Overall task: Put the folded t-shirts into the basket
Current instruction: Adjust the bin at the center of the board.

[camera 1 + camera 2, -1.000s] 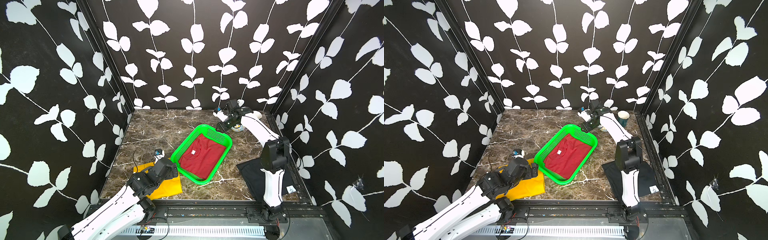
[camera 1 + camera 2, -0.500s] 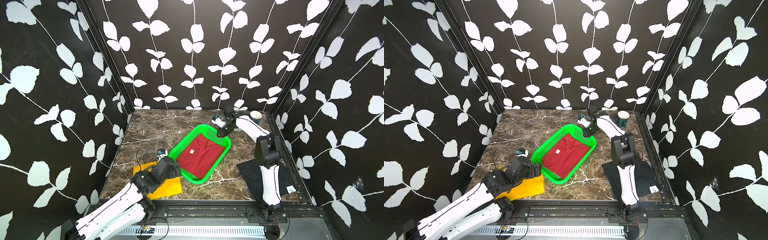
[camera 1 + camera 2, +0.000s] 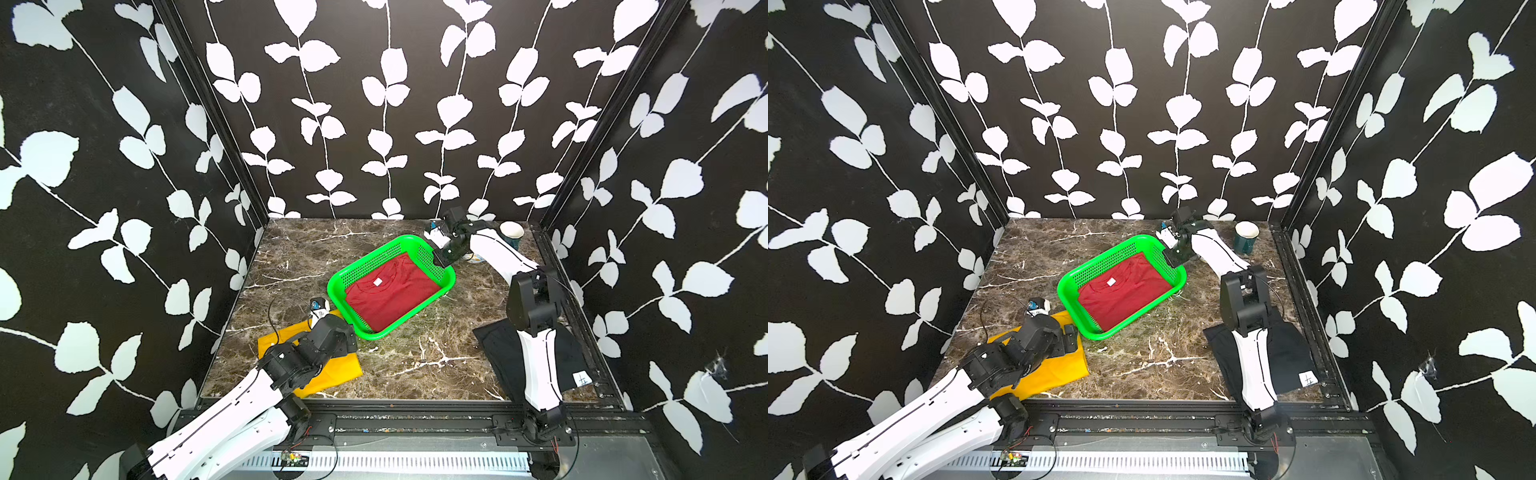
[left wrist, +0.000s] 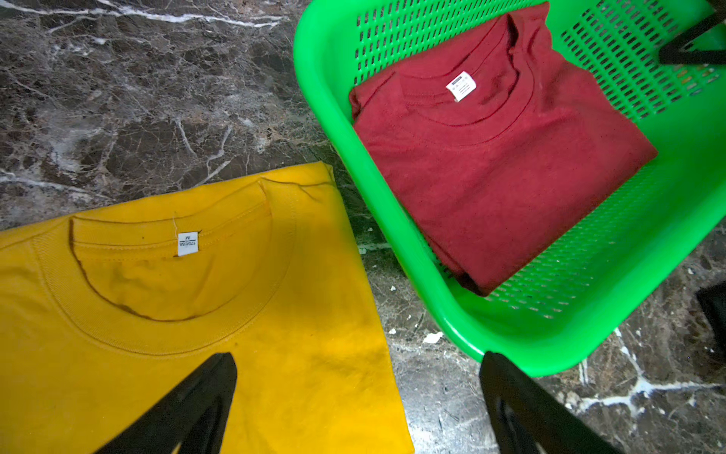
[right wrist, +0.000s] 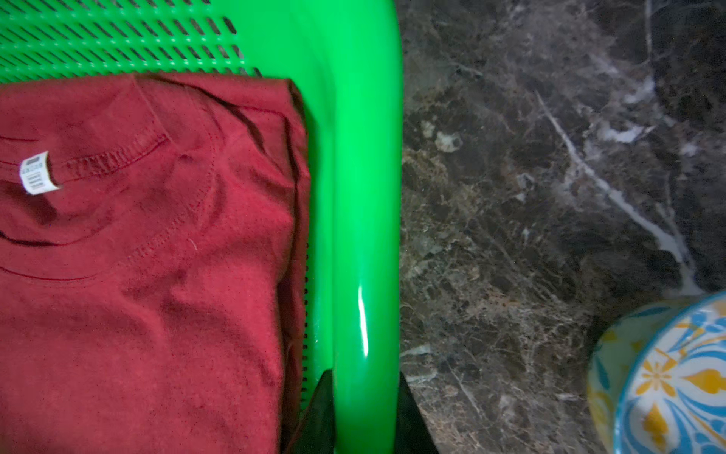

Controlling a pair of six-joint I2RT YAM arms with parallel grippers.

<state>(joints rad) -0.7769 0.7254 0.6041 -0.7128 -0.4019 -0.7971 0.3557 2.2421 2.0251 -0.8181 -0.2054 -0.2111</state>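
The yellow t-shirt's shoulder (image 3: 268, 340) (image 4: 13, 240) next to its collar, on the side of the t-shirt farther from the green basket, will be gripped by my left gripper.
The green basket (image 3: 332, 291) (image 3: 1061, 289) stands mid-table with the dark red folded t-shirt (image 3: 390, 295) (image 3: 1121, 297) (image 5: 137, 255) lying in it. My right gripper (image 3: 442, 259) (image 5: 363, 416) is shut on the basket's far right rim (image 5: 365, 196), one finger inside the wall and one outside. A yellow t-shirt (image 3: 332, 370) (image 4: 176, 314) lies flat at the front left. My left gripper (image 3: 1069, 332) (image 4: 357, 393) hovers open over its edge, beside the basket's near corner (image 4: 510, 334). The black t-shirt (image 3: 494, 353) (image 3: 1283, 353) lies at the front right, partly under the right arm.
A dark green mug (image 3: 512, 235) (image 3: 1246, 239) stands in the far right corner. A small patterned bowl (image 5: 668, 377) sits on the marble just right of the gripped rim. Black leaf-patterned walls close three sides.
My right gripper has come down onto the basket's far rim and closed on it. The basket has shifted back and a little to the left, and turned clockwise. The left arm has barely moved.
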